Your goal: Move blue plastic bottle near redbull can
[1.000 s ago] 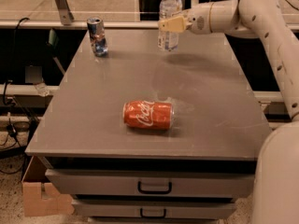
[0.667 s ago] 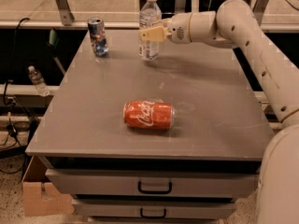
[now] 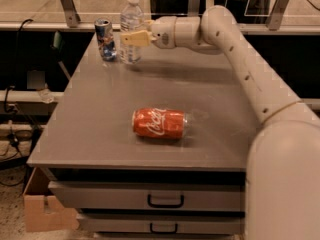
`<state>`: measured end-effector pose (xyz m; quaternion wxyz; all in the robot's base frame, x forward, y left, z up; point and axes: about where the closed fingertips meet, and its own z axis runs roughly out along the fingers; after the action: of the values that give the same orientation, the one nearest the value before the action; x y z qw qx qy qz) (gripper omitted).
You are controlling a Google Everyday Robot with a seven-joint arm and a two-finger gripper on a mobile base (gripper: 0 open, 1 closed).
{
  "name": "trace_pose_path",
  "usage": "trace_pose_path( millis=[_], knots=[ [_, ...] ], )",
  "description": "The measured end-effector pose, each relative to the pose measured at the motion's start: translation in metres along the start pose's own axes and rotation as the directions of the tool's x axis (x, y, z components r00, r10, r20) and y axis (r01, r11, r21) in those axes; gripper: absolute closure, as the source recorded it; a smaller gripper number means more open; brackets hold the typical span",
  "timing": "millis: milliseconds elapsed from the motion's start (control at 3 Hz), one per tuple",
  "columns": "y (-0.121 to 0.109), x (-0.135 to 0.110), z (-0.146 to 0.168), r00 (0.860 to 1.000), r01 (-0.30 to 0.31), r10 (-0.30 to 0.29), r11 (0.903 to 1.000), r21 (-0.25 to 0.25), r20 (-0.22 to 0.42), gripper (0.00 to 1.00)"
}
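The robot's gripper will release the blue plastic bottle upright on the grey table (image 3: 127,62), close against the redbull can.
The plastic bottle (image 3: 130,21), clear with a white cap, stands upright at the far left of the grey table (image 3: 150,99). My gripper (image 3: 132,38) is shut on the bottle's middle, reaching in from the right. The redbull can (image 3: 105,39), slim and blue-and-silver, stands upright just left of the bottle, a small gap between them.
An orange-red Coca-Cola can (image 3: 160,123) lies on its side in the middle of the table. My arm (image 3: 235,44) crosses the table's right rear. Drawers (image 3: 165,200) sit below the tabletop. A cardboard box (image 3: 42,211) is on the floor at left.
My gripper has carried the bottle leftwards along the far edge of the table, from the right rear to right beside the redbull can.
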<state>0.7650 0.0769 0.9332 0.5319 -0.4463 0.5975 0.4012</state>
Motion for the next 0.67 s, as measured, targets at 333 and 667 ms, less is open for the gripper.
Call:
trace_pose_path(
  millis=[333, 667],
  knots=[
    [-0.006, -0.0152, 0.0182, 0.998, 0.053, -0.052, 0.9984, -0.02, 0.034, 1.0],
    [-0.0126, -0.0193, 0.0248, 0.995, 0.09, -0.089, 0.9957, -0.021, 0.032, 1.0]
  ],
)
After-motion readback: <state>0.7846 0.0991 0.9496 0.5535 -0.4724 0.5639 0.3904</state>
